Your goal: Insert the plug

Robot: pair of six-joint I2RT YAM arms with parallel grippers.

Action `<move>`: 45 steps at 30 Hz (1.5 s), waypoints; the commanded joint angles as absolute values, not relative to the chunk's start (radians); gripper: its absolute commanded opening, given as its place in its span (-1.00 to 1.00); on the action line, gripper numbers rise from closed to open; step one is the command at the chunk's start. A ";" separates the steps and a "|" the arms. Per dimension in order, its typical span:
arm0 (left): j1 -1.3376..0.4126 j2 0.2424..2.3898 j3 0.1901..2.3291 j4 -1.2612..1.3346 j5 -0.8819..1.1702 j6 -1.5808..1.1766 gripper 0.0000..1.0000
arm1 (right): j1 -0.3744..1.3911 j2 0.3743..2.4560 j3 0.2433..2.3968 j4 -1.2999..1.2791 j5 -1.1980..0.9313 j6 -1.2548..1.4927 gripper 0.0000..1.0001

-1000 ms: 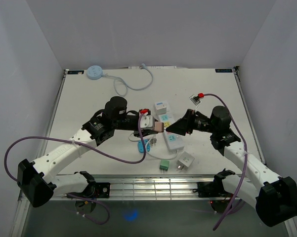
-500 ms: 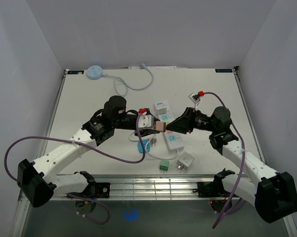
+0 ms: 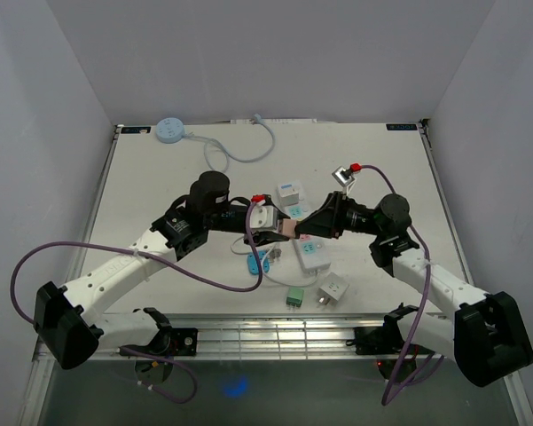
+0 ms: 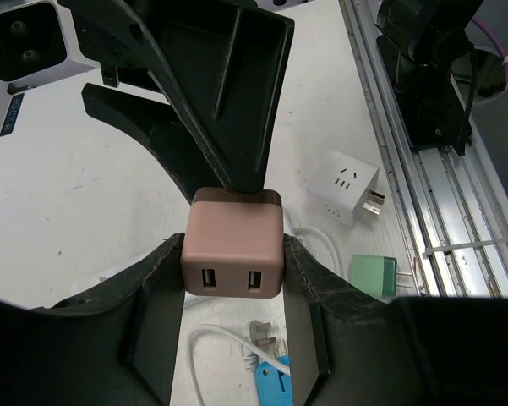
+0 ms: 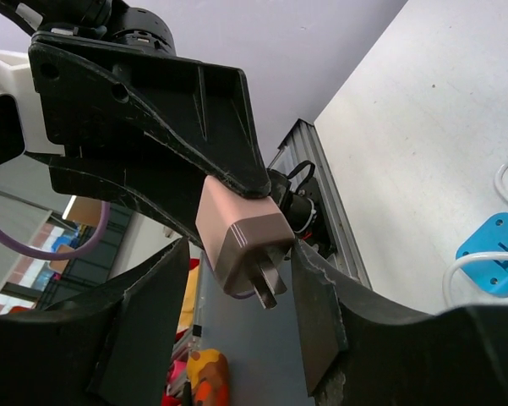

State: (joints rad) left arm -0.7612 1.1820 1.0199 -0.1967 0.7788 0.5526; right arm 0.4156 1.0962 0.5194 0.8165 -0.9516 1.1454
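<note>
My left gripper is holding the plug by its narrow sides. It should leave the plug to my right gripper, turn, and then take hold of the plug's wide sides (image 4: 233,233).
The plug (image 3: 286,229) is a pink cube charger, held off the table between the two arms. My left gripper (image 3: 278,228) is shut on it, and in the left wrist view its fingers (image 4: 164,279) press both sides of the plug (image 4: 232,254), whose two USB ports face the camera. My right gripper (image 3: 301,225) stands around the other end. In the right wrist view the plug (image 5: 237,233) shows its prongs. There my right gripper (image 5: 239,247) has one finger (image 5: 314,296) touching it and a narrow gap at the other.
A white power strip (image 3: 310,252) lies under the grippers. Near the front edge lie a white adapter (image 3: 334,288), a green plug (image 3: 294,297) and a blue plug (image 3: 257,262) on a white cable. Another white adapter (image 3: 291,192) lies behind. A round blue disc (image 3: 169,130) sits at the back left.
My right gripper has moved left to the plug and its jaws have narrowed around the prong end. The left gripper has held the plug still.
</note>
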 commanded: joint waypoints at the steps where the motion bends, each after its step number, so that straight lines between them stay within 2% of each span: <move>1: -0.761 1.177 1.042 -0.169 0.816 0.549 -1.00 | 0.423 1.109 0.506 0.962 -0.969 1.213 0.14; 7: -0.762 1.177 1.040 -0.150 0.811 0.543 -1.00 | 0.431 1.166 0.474 1.187 -0.980 1.360 -0.06; 10: -0.762 1.177 1.042 -0.147 0.811 0.537 -1.00 | 0.439 1.187 0.462 1.250 -0.977 1.390 -0.31; 14: -0.761 1.172 1.039 -0.141 0.816 0.529 -1.00 | 0.439 1.183 0.456 1.258 -0.971 1.384 -0.77; 17: -0.761 1.170 1.032 -0.129 0.815 0.519 -0.98 | 0.439 1.177 0.457 1.252 -0.963 1.371 -0.84; 22: -0.761 1.155 1.025 -0.121 0.807 0.491 -0.52 | 0.439 1.167 0.468 1.241 -0.954 1.353 -0.84; 23: -0.761 1.147 1.022 -0.115 0.802 0.486 -0.29 | 0.439 1.164 0.469 1.239 -0.953 1.350 -0.84; 30: -0.761 1.097 1.005 -0.086 0.750 0.400 0.45 | 0.439 1.144 0.489 1.154 -0.946 1.273 -0.84; 32: -0.761 1.091 1.003 -0.092 0.732 0.350 0.59 | 0.437 1.131 0.503 1.114 -0.942 1.243 -0.84; 33: -0.761 1.082 1.003 -0.095 0.713 0.333 0.75 | 0.439 1.128 0.508 1.071 -0.940 1.209 -0.84; 37: -0.762 1.052 0.999 -0.103 0.673 0.243 0.96 | 0.437 1.112 0.534 0.962 -0.925 1.128 -0.84; 41: -0.762 1.020 1.003 -0.127 0.631 0.120 0.96 | 0.437 1.083 0.543 0.894 -0.908 1.065 -0.84; 45: -0.761 1.032 1.054 -0.181 0.499 -0.197 0.96 | 0.437 1.058 0.549 0.827 -0.879 0.994 -0.84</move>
